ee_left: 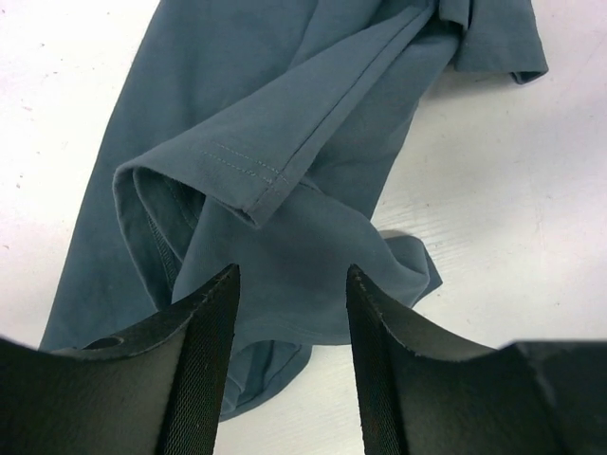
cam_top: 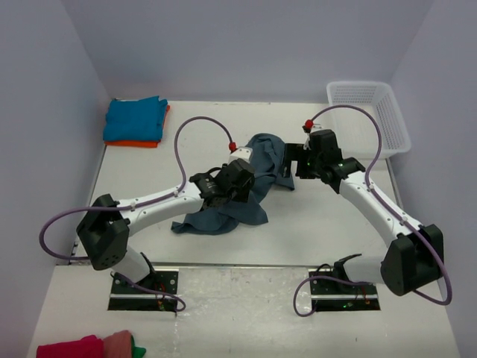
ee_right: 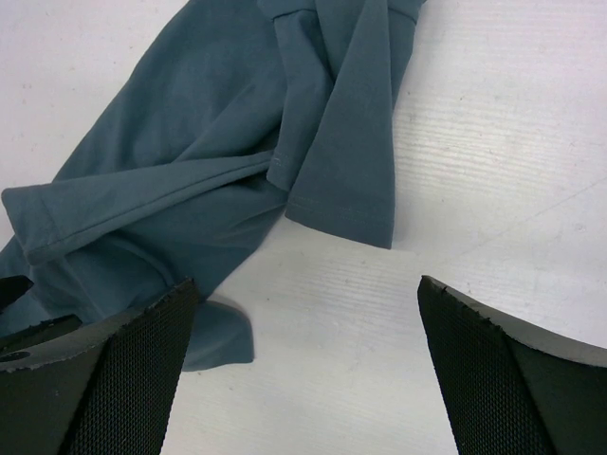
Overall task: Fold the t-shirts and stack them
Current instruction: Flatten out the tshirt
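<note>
My left gripper needs to reach forward and pinch the sleeve's stitched corner [ee_left: 258,207], since its open fingers are over the middle of the t-shirt, short of the hemmed sleeve.
A dusty slate-blue t-shirt [cam_top: 223,216] lies crumpled in the middle of the table, one hemmed sleeve [ee_left: 237,171] folded up. My left gripper [cam_top: 248,186] hovers over its middle, open; in the left wrist view the gripper [ee_left: 292,275] has only cloth below its fingers and nothing pinched. My right gripper [cam_top: 293,160] stands wide open at the shirt's right edge; in its wrist view the gripper [ee_right: 308,284] is over bare table, and the shirt [ee_right: 190,161] lies off to the left. A folded turquoise t-shirt [cam_top: 134,119] rests on a folded orange one [cam_top: 138,143] at the back left.
A white mesh basket [cam_top: 395,119] stands at the back right corner. Red and pink cloth [cam_top: 82,347] lies below the table's near edge at the bottom left. Walls close off the left, back and right sides.
</note>
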You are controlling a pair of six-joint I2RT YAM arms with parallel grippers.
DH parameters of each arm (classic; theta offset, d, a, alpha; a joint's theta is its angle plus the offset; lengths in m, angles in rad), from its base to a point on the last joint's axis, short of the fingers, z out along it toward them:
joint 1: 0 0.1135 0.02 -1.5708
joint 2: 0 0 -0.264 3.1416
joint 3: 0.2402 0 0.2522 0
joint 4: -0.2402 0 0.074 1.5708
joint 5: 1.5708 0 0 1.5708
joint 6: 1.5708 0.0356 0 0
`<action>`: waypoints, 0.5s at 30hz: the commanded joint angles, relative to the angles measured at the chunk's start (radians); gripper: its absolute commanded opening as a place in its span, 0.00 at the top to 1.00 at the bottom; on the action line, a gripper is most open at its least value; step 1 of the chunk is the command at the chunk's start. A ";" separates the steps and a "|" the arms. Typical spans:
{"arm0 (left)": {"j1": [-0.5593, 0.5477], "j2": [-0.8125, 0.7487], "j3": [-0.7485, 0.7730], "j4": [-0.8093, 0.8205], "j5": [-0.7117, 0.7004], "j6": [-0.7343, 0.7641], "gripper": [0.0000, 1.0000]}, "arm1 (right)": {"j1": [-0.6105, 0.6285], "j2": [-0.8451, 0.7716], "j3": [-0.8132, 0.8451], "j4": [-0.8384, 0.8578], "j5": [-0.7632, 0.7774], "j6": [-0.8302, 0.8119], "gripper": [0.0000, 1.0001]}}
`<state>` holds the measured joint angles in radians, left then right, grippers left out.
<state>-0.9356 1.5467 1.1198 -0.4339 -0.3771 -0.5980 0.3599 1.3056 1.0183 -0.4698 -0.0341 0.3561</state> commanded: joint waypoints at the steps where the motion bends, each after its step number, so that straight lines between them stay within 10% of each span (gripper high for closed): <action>1: 0.003 0.010 0.038 0.047 -0.039 0.026 0.50 | 0.002 -0.012 -0.015 0.026 0.031 0.003 0.01; 15: 0.024 0.076 0.103 0.049 -0.086 0.047 0.51 | 0.004 -0.006 -0.029 0.028 0.031 -0.011 0.01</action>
<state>-0.9222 1.6028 1.1831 -0.4244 -0.4313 -0.5770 0.3599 1.3087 1.0031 -0.4652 -0.0341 0.3546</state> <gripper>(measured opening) 0.496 0.987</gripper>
